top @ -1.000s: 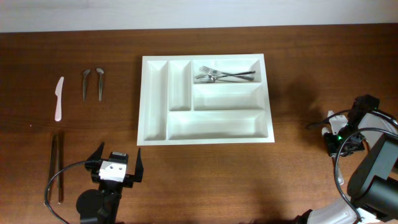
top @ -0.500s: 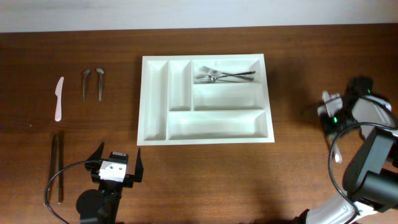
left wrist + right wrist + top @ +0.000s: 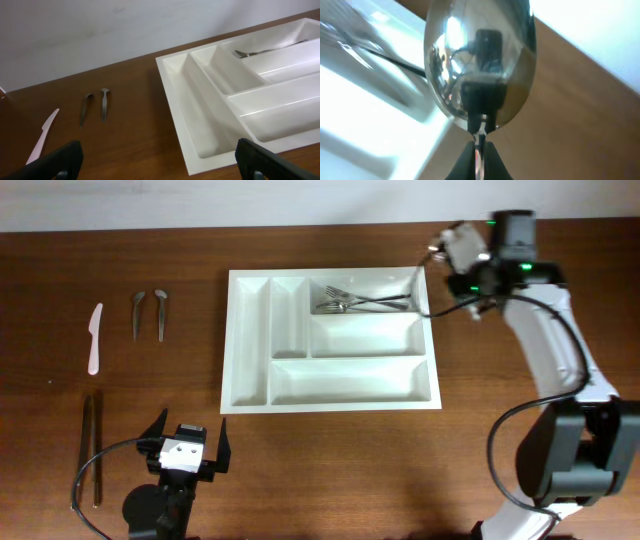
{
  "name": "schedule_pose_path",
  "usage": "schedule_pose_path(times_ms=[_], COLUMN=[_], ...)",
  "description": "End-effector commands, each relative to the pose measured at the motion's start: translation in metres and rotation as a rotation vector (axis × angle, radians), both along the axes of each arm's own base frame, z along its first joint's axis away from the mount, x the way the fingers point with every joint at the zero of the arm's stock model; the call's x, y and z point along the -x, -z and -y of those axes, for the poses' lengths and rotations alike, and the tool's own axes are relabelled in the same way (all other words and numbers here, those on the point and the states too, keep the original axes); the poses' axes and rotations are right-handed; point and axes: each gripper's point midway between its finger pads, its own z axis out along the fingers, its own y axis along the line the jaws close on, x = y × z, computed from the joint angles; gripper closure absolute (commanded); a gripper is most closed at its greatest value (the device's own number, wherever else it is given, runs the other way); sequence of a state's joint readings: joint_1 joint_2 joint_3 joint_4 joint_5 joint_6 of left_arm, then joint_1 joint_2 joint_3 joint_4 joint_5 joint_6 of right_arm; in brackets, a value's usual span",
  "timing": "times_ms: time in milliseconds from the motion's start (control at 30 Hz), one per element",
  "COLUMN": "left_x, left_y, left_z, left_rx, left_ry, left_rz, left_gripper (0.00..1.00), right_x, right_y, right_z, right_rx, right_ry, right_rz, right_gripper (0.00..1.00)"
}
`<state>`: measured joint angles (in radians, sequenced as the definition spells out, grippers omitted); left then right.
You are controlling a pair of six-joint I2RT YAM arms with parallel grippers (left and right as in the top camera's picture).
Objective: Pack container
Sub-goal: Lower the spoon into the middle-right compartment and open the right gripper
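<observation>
The robot's right gripper should set the shiny metal spoon down in the tray's compartment (image 3: 362,346) just below the forks.
The container, a white cutlery tray (image 3: 228,340) with five compartments, lies mid-table; it also shows in the left wrist view (image 3: 176,95). Forks (image 3: 360,302) lie in its upper right compartment. My right gripper (image 3: 447,248) hovers at the tray's top right corner, shut on the handle of a shiny metal spoon (image 3: 480,65). The spoon's bowl fills the right wrist view above the gripper (image 3: 480,152), with the tray's edge (image 3: 365,105) to its left. My left gripper (image 3: 185,448) is open and empty near the front left, short of the tray; its fingertips (image 3: 60,160) frame bare table.
Left of the tray lie a white plastic knife (image 3: 94,338), two small metal spoons (image 3: 138,315) (image 3: 160,313) and a pair of dark sticks (image 3: 90,450). The knife (image 3: 42,137) and spoons (image 3: 95,105) also show in the left wrist view.
My right arm has swung from the table's right edge up and left to the tray's top right corner, carrying the spoon. The left arm has not moved.
</observation>
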<state>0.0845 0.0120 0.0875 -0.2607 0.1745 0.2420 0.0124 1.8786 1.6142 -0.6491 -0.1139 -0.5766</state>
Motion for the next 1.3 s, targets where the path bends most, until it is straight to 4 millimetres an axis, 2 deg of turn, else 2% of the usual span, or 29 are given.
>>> schedule_pose_path(times_ms=[0,100,267,400,600,733,867,1000,1267], left_x=[0.0,0.0,0.0,0.0,0.0,0.0,0.0,0.0,0.0], left_y=[0.002,0.002,0.002,0.002,0.002,0.002,0.002,0.002,0.002], left_z=[0.0,0.0,0.0,0.0,0.0,0.0,0.0,0.0,0.0], left_rx=[0.001,0.002,0.002,0.002,0.001,0.002,0.002,0.002,0.002], left_ry=[-0.002,-0.002,-0.002,-0.002,-0.002,-0.002,-0.002,-0.002,-0.002], left_rz=[-0.004,-0.004,-0.004,-0.004,-0.004,-0.004,-0.004,-0.004,-0.004], left_gripper=[0.01,0.01,0.01,0.01,0.01,0.01,0.01,0.01,0.01], right_x=[0.0,0.007,0.015,0.02,0.022,0.027,0.048,0.067,0.066], right_y=[-0.01,-0.01,-0.005,0.017,0.052,0.058,0.065,0.074,0.076], right_z=[-0.05,-0.09,-0.124,-0.139,-0.145,-0.146,-0.152,-0.144,-0.125], right_rx=[-0.023,0.004,0.019,0.021,0.03,0.031,0.035,0.105,0.137], right_ry=[-0.11,-0.231,-0.321,-0.353,-0.367,-0.394,-0.534,-0.648,-0.647], right_rz=[0.03,0.04,0.037,-0.012,-0.088,-0.114,-0.168,-0.228,-0.24], right_gripper=[0.96,0.96,0.96,0.96,0.96,0.96,0.96,0.96,0.96])
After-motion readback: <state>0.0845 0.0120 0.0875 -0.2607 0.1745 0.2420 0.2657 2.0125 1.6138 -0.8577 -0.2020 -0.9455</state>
